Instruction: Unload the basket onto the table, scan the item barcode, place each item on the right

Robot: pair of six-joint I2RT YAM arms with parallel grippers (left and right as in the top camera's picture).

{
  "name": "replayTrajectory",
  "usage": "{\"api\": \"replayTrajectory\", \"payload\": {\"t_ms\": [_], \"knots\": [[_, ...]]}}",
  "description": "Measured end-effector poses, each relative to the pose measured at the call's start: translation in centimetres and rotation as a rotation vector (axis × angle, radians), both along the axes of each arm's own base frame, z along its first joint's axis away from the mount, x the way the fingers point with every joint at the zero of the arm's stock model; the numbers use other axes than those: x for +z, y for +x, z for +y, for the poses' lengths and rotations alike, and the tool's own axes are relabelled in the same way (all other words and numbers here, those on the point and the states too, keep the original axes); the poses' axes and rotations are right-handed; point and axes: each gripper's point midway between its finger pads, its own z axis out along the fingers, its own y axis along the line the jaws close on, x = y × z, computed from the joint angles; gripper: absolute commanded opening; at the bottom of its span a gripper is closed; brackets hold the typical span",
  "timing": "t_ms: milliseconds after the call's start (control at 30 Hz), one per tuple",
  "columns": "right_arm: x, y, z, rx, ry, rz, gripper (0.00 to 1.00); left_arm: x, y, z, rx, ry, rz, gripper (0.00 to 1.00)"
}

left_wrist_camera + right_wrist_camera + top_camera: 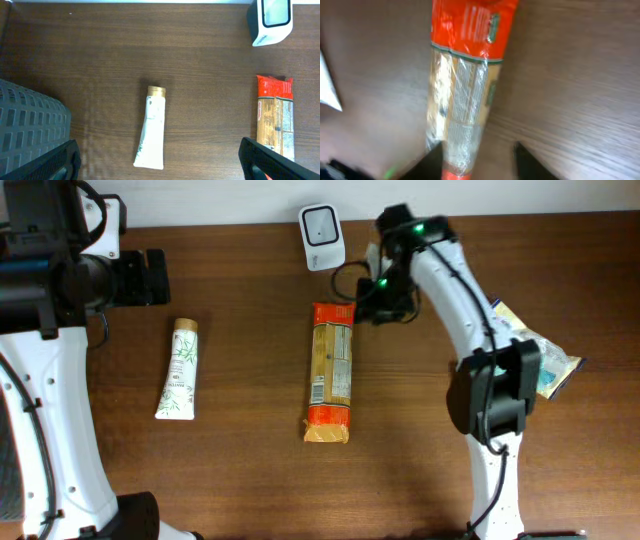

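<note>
My right gripper needs to move from the packet's far end, take the packet's middle [331,367] and turn the barcode toward the scanner, because the barcode faces up, away from the scanner.
A long pasta packet [330,370] with orange ends lies flat mid-table, its label side up. It also shows in the left wrist view [275,120] and fills the right wrist view [465,75]. The white barcode scanner [322,224] stands at the back edge [270,20]. My right gripper [372,302] hovers at the packet's far end, blurred. Its fingers [477,160] stand apart, the packet's end lying by the left finger with bare wood between it and the right one. My left gripper [150,277] is wide open at the far left [159,152], high above the table.
A white tube [178,368] with a gold cap lies left of the packet, seen below the left gripper [152,127]. A crinkled snack bag [548,360] sits at the right behind the right arm. A grey gridded surface [30,125] fills the left wrist view's lower left.
</note>
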Motion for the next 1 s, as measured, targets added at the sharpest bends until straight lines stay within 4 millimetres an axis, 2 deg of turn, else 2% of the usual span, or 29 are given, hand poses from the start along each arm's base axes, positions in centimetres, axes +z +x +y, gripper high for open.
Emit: {"api": "replayTrajectory", "payload": {"t_ms": [100,167,267,400,500,567,633,833,900,1000], "knots": [[0.5,-0.4,-1.2,0.028,-0.008,0.004,0.50,0.0,0.0,0.0,0.000,0.000,0.000,0.99],[0.2,-0.2,-1.2,0.093,-0.011,-0.026,0.50,0.0,0.0,0.0,0.000,0.000,0.000,0.99],[0.1,0.0,1.2,0.233,-0.012,-0.109,0.54,0.0,0.0,0.0,0.000,0.000,0.000,0.99],[-0.6,-1.6,6.3,0.395,-0.040,-0.162,0.55,0.0,0.0,0.0,0.000,0.000,0.000,0.99],[-2.4,-3.2,8.5,0.396,-0.095,-0.113,0.65,0.0,0.0,0.0,0.000,0.000,0.000,0.99],[-3.8,-3.8,8.1,0.307,-0.142,-0.042,0.67,0.0,0.0,0.0,0.000,0.000,0.000,0.99],[-4.6,-3.7,6.9,0.213,-0.164,0.013,0.67,0.0,0.0,0.0,0.000,0.000,0.000,0.99],[-4.2,-1.8,2.3,0.066,-0.058,0.094,0.69,0.0,0.0,0.0,0.000,0.000,0.000,0.99],[-4.8,-2.2,1.8,0.067,-0.006,0.128,0.68,0.0,0.0,0.0,0.000,0.000,0.000,0.99],[-6.6,-3.6,2.3,0.091,0.042,0.180,0.68,0.0,0.0,0.0,0.000,0.000,0.000,0.99]]}}
